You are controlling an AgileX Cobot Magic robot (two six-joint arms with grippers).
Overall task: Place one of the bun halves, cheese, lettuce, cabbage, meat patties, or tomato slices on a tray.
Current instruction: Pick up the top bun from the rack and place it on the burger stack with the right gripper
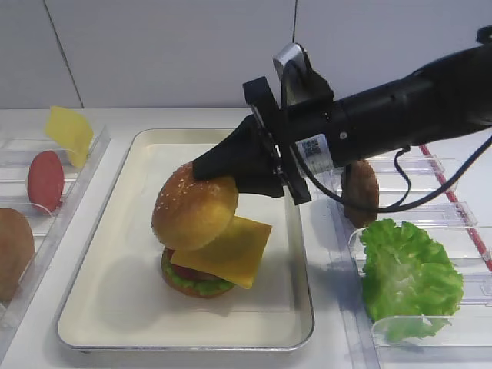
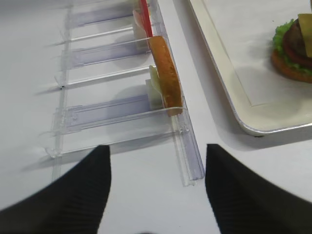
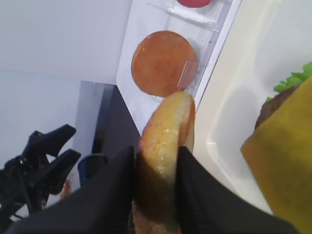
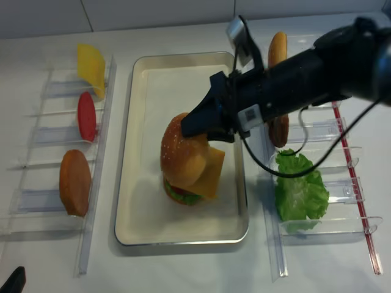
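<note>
My right gripper should release the sesame bun half so that it rests on the cheese slice topping the stack (image 4: 190, 160) (image 3: 288, 152) in the silver tray.
My right gripper (image 1: 223, 175) reaches in from the right and is shut on a golden sesame bun half (image 1: 192, 209). It holds the bun tilted on edge over the silver tray (image 1: 115, 311). In the right wrist view both black fingers (image 3: 117, 180) press the bun half (image 3: 168, 131) from either side. Below it a cheese slice (image 1: 231, 250) lies askew on a stack of patty, tomato, lettuce and bottom bun (image 1: 192, 283). The bun's lower edge meets the cheese. My left gripper (image 2: 157, 158) hangs open over bare table beside a clear holder (image 2: 190, 156).
Clear holders on the left carry a cheese slice (image 1: 68, 131), a tomato slice (image 1: 46, 181) and a bun half (image 1: 14, 250). Holders on the right carry a meat patty (image 1: 360, 192), a lettuce leaf (image 1: 407, 277) and another bun half (image 4: 278, 49).
</note>
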